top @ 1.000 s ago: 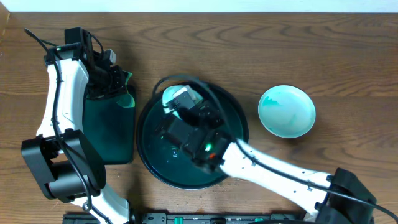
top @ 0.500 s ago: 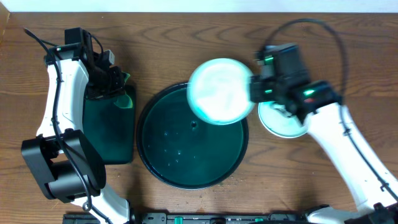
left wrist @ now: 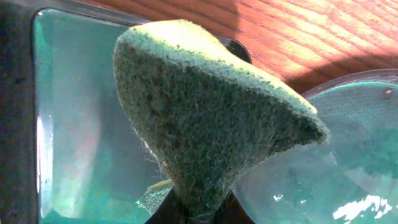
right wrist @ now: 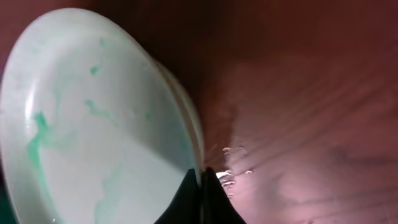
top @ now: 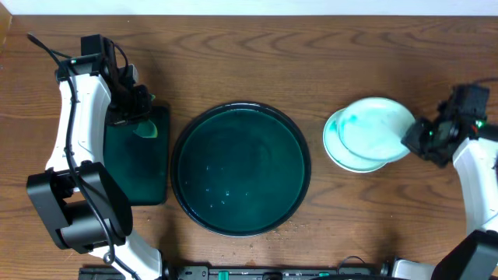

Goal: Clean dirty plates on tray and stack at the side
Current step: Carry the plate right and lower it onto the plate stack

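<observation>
My left gripper will let go of the green sponge in the rectangular tray, halfway (top: 147,155) (left wrist: 158,198) along its side facing the round tray.
The large round dark tray (top: 241,180) sits mid-table with only water drops in it. My right gripper (top: 411,140) is shut on the rim of a pale plate (top: 378,127) with green smears and holds it tilted over a teal plate (top: 348,155) lying on the table at the right. In the right wrist view the held plate (right wrist: 93,137) fills the left, and my gripper (right wrist: 202,177) pinches its edge. I see only two plates. My left gripper (top: 138,118) is shut on a green sponge (left wrist: 205,118) over the rectangular tray.
A smaller rectangular dark tray (top: 124,175) with teal water lies left of the round tray; it also shows in the left wrist view (left wrist: 74,124). Bare wooden table lies behind and right of the plates.
My right arm has lifted the pale plate off the round tray and carried it right, over the teal plate. The round tray now holds no plate. The left arm has barely moved.
</observation>
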